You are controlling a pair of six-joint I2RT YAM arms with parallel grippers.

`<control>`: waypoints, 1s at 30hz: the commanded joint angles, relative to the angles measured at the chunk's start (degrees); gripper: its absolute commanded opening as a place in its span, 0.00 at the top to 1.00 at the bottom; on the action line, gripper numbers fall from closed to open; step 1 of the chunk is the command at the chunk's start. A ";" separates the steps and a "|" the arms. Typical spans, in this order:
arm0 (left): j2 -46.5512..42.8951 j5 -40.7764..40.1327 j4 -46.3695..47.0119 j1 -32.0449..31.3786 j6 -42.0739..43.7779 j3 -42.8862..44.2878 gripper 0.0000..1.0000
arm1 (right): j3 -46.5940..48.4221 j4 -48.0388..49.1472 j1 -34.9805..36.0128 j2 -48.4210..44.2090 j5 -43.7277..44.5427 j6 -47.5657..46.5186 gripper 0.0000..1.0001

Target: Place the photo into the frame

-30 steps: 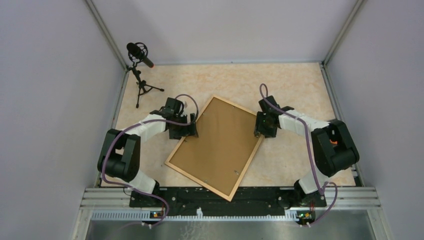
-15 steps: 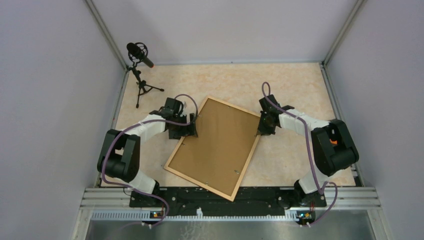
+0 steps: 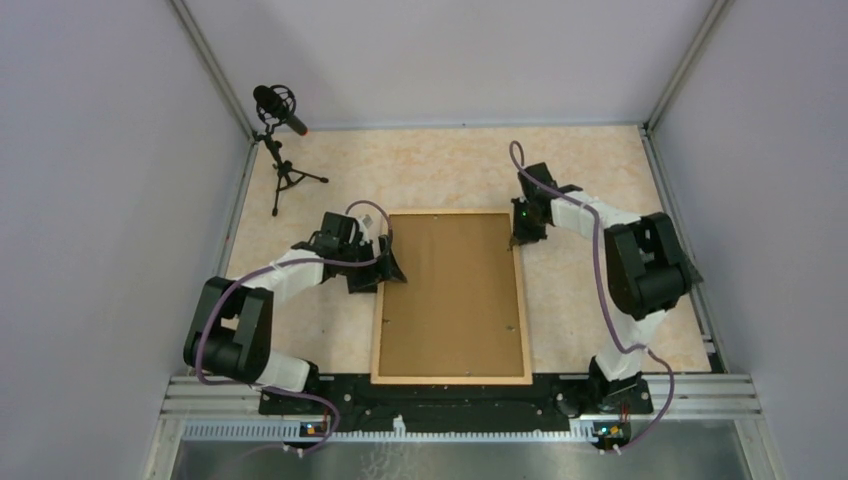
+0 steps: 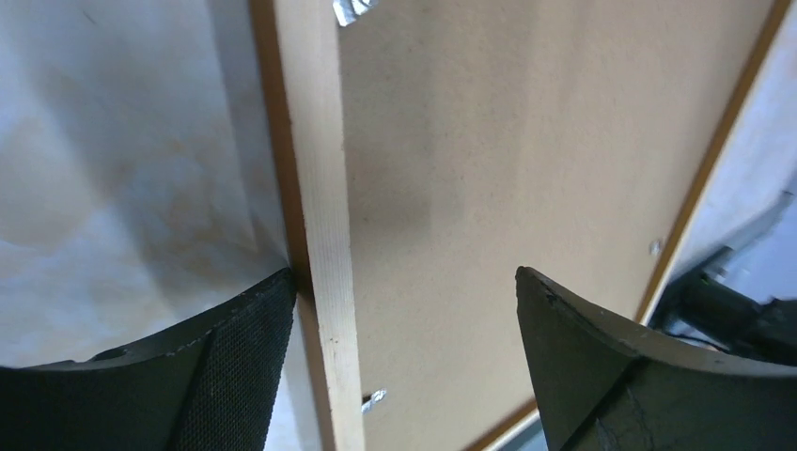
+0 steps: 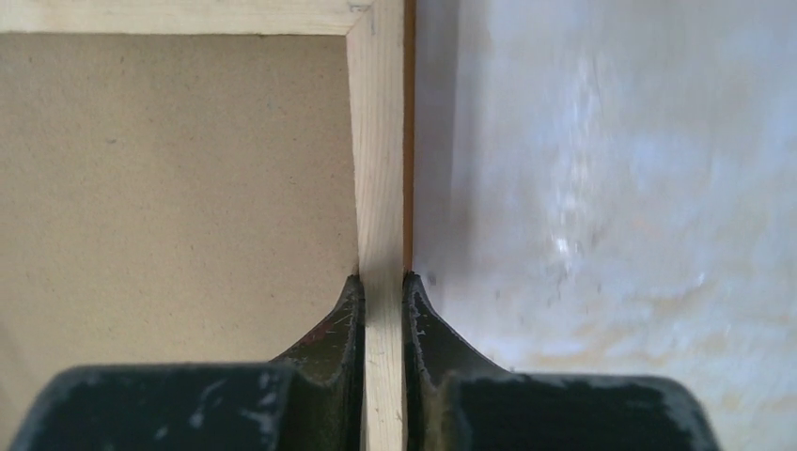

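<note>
My right gripper is pinching the frame's bar by the frame's far corner, away from the metal tab. It should turn the frame, then let go and grip at the metal tab (image 3: 509, 328).
The frame (image 3: 378, 330) of light wood lies back-up in the middle of the table, squared to the table's edges, with a brown backing board (image 3: 452, 295) inside it. The photo is out of view. My right gripper (image 3: 518, 238) is shut on the frame's right rail (image 5: 378, 141) just below the far right corner; the fingers (image 5: 350, 310) pinch the wood from both sides (image 5: 382, 277). My left gripper (image 3: 390, 268) stands open astride the left rail (image 4: 320, 188): one finger (image 4: 254, 329) touches the rail's outer side, the other hangs over the board (image 4: 526, 141).
A microphone on a small tripod (image 3: 280, 110) stands at the far left. Small metal tabs (image 4: 374, 399) stick out along the frame's inner edge. The frame's near rail lies against the black base rail (image 3: 330, 392). Grey walls enclose three sides.
The frame has swung from a diagonal to square with the table. My right gripper has shut on its right rail and moved away from me; the left gripper moved slightly toward me, still open.
</note>
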 commanded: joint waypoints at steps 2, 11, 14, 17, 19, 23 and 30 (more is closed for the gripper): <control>-2.89 9.41 -1.24 -1.63 -6.06 -6.34 0.09 | 13.44 -0.44 0.45 8.39 -8.15 -8.77 0.75; -9.04 -0.33 -6.27 -1.59 -2.84 -3.80 0.07 | 10.15 -5.06 1.31 -0.02 -2.95 -8.85 0.32; -7.12 -1.39 -5.46 -1.46 -2.18 -3.51 0.09 | 2.47 -5.33 2.99 -6.65 -1.53 -8.76 0.31; -3.47 -0.99 -4.88 -1.31 -1.82 -2.57 0.13 | -4.29 -7.63 4.95 -13.75 0.73 -7.02 0.31; -1.19 -1.59 -4.78 -1.21 -1.61 -1.48 0.18 | -9.02 -8.22 5.73 -17.55 0.90 -5.22 0.31; 2.28 -3.29 -4.50 -0.45 -2.23 0.63 0.26 | -17.20 -3.49 5.90 -22.32 -1.79 -2.28 0.41; 2.39 -3.48 -4.41 0.04 -3.10 0.80 0.32 | -15.12 3.68 5.90 -14.11 -0.41 -3.01 0.52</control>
